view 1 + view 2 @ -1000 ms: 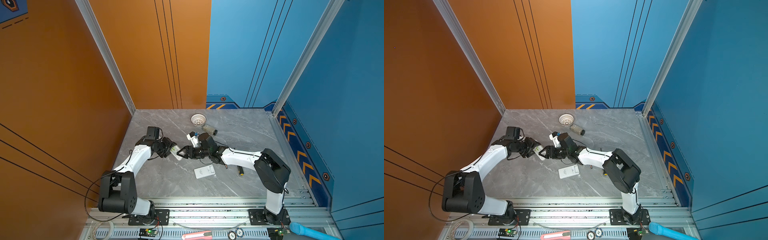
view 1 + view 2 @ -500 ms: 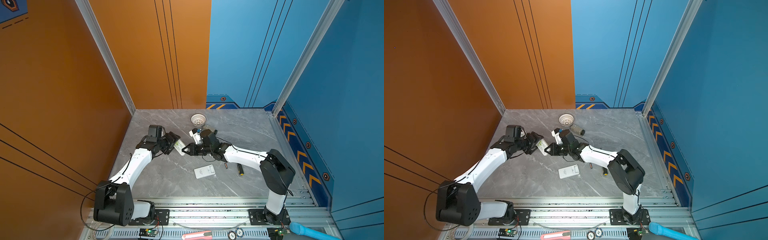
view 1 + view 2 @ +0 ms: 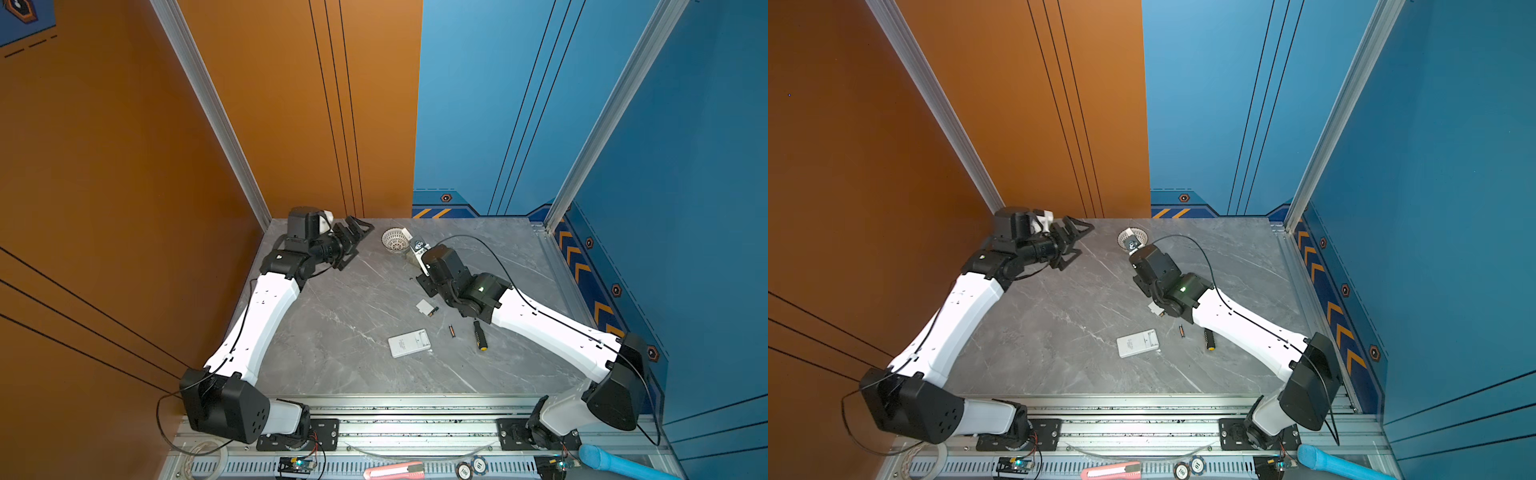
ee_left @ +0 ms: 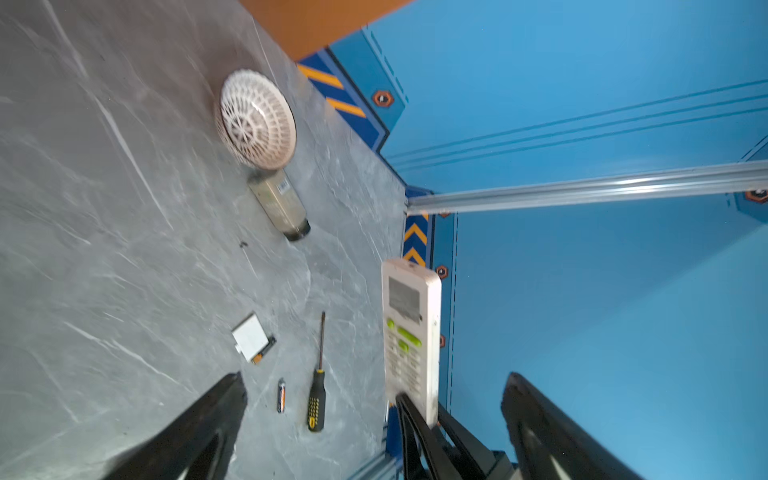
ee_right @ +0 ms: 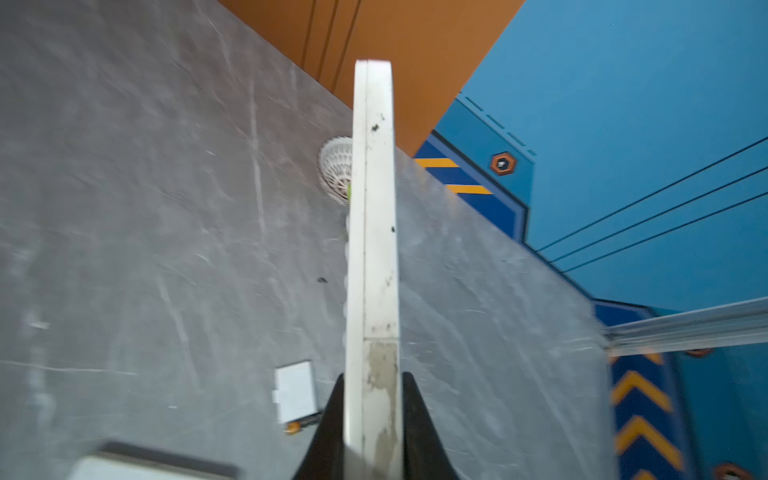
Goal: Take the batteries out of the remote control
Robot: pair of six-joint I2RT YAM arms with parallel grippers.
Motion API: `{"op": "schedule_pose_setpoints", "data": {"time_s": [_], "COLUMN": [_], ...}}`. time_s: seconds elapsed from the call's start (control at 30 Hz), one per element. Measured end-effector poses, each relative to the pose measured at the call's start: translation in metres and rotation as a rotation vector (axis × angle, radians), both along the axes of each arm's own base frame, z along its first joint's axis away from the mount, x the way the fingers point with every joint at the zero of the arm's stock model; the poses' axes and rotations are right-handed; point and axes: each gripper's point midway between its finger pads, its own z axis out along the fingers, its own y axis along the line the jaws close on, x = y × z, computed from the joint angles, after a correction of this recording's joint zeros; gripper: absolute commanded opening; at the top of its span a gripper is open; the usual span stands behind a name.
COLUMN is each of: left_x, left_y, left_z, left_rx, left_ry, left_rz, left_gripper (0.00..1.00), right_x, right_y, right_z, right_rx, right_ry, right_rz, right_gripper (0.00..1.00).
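The remote's lower end, where its back cover sits, is held by my right gripper alone, so my left gripper will first take the remote's screen end (image 4: 410, 284).
My right gripper (image 5: 374, 376) is shut on the lower end of the white remote control (image 5: 373, 232), held in the air edge-on to its camera. The left wrist view shows the remote's (image 4: 410, 328) face with green buttons. In both top views only its tip (image 3: 417, 246) (image 3: 1133, 244) shows, near the back. My left gripper (image 3: 354, 232) (image 4: 374, 376) stands open and empty at the back left. One black-and-orange battery (image 3: 451, 331) (image 4: 281, 395) lies loose on the table. Another battery (image 4: 264, 353) pokes out from under the small white cover (image 3: 424, 306) (image 5: 296, 390).
A second flat white remote (image 3: 409, 343) (image 3: 1138, 343) lies near the front middle. A black-handled screwdriver (image 3: 478, 334) (image 4: 316, 390) lies beside the loose battery. A white mesh basket (image 3: 395, 240) (image 4: 255, 120) and a lying bottle (image 4: 280, 203) sit at the back.
The left gripper opened, let go of the remote and drew back to the back left. The right gripper shut on the remote and carried it toward the back.
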Motion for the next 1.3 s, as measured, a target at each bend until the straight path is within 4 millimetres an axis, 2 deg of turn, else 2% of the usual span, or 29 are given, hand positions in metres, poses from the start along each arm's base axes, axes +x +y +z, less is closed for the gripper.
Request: {"op": "schedule_pose_setpoints", "data": {"time_s": [0.1,0.2,0.33,0.5,0.53,0.63,0.73,0.9,0.97,1.07,1.1,1.17,1.23,1.3], "left_x": [-0.002,-0.004,-0.006,0.0,0.003,0.008,0.013,0.018,0.018,0.015,0.017,0.023,0.033,0.038], "left_y": [-0.018,-0.025,-0.033,-0.046,-0.046,-0.049,-0.051,-0.052,-0.052,-0.053,-0.051,-0.045,-0.033,-0.017], "left_z": [-0.023,-0.034,-0.039,-0.06,-0.065,-0.076,-0.083,-0.088,-0.091,-0.1,-0.1,-0.098,-0.094,-0.092], "left_rx": [0.001,-0.002,-0.026,-0.048,-0.05,-0.071,-0.103,-0.139,-0.156,-0.173,-0.18,-0.196,-0.217,-0.234], "left_ry": [0.088,0.139,0.167,0.216,0.226,0.253,0.266,0.271,0.286,0.313,0.306,0.29,0.258,0.226], "left_rz": [-0.034,-0.04,-0.037,-0.023,-0.015,0.01,0.031,0.049,0.059,0.06,0.064,0.084,0.113,0.153], "left_gripper": [0.98,0.98,0.98,0.99,0.94,0.58,0.4,0.19,0.09,0.05,0.05,0.05,0.04,0.04], "right_x": [0.003,0.003,-0.007,-0.023,-0.024,-0.03,-0.036,-0.039,-0.041,-0.046,-0.048,-0.054,-0.061,-0.067], "right_y": [-0.014,-0.014,0.011,0.04,0.043,0.052,0.058,0.062,0.061,0.06,0.061,0.065,0.066,0.067], "right_z": [-0.018,-0.022,-0.014,-0.011,-0.011,-0.012,-0.016,-0.024,-0.026,-0.032,-0.034,-0.036,-0.034,-0.022], "right_rx": [-0.193,-0.287,-0.311,-0.303,-0.301,-0.299,-0.302,-0.288,-0.298,-0.281,-0.246,-0.163,-0.05,0.112], "right_ry": [-0.028,-0.052,-0.108,-0.145,-0.148,-0.154,-0.151,-0.136,-0.124,-0.093,-0.071,-0.026,0.033,0.086], "right_rz": [0.011,0.03,0.097,0.175,0.182,0.205,0.222,0.207,0.205,0.197,0.193,0.194,0.196,0.19], "right_gripper": [0.0,0.0,0.0,0.0,0.0,0.0,0.0,0.0,0.12,0.57,0.66,0.75,0.8,0.81]}}
